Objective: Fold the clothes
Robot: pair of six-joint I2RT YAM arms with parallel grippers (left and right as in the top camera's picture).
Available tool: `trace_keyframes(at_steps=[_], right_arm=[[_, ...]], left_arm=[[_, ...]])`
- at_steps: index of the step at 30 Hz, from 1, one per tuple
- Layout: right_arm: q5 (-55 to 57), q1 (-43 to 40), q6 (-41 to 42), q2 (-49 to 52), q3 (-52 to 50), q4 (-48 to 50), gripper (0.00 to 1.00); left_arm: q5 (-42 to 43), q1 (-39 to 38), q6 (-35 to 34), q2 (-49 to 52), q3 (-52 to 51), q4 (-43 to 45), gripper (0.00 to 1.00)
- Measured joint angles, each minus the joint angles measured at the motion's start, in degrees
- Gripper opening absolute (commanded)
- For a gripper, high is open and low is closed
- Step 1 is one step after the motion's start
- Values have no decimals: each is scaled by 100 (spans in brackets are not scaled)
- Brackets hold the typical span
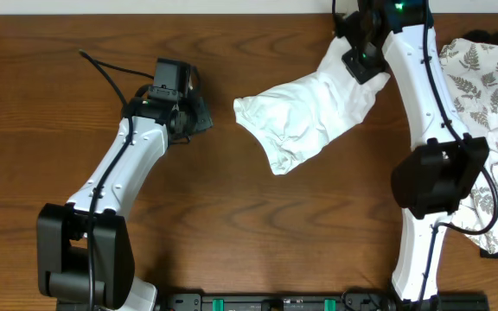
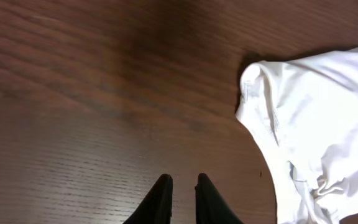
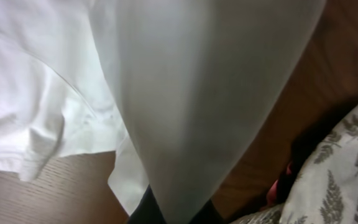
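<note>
My right gripper has the T-shirt's raised end. It will let go of it on top of the T-shirt's edge (image 1: 268,129) facing my left gripper.
The clothes, a plain white T-shirt (image 1: 309,117), lie bunched on the wooden table right of centre, with the upper right end pulled up. My right gripper (image 1: 366,62) is shut on that raised end. In the right wrist view the cloth (image 3: 216,93) hangs taut from between the dark fingers (image 3: 143,210) and covers their tips. My left gripper (image 1: 201,117) rests low over bare wood a short way left of the shirt. Its jaws stand a narrow gap apart with nothing between them (image 2: 184,182). The shirt's hemmed edge (image 2: 260,112) shows at the right of the left wrist view. No print shows.
A white cloth with grey fern-leaf print (image 1: 491,78) is heaped at the table's right edge, partly under my right arm; it shows again as the fern cloth (image 3: 340,168). Something dark and a pinkish item (image 3: 279,186) sit beside it. Bare wood (image 1: 258,233) spans the front.
</note>
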Motion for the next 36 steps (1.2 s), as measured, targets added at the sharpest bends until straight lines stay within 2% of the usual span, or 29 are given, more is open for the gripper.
trace_keyframes(at_steps=[13, 26, 28, 30, 36], right_arm=[[-2, 286, -114, 0, -289, 2, 1], [-245, 1403, -85, 0, -369, -243, 2], [-306, 1537, -70, 0, -487, -208, 9], [-374, 1657, -24, 0, -671, -122, 25], [-627, 2015, -37, 2, -1237, 66, 31]], left_arm=[[0, 26, 0, 0, 0, -7, 15], [0, 341, 0, 0, 0, -11, 16], [0, 343, 0, 0, 0, -11, 16], [0, 341, 0, 0, 0, -11, 17], [0, 341, 0, 0, 0, -9, 17]])
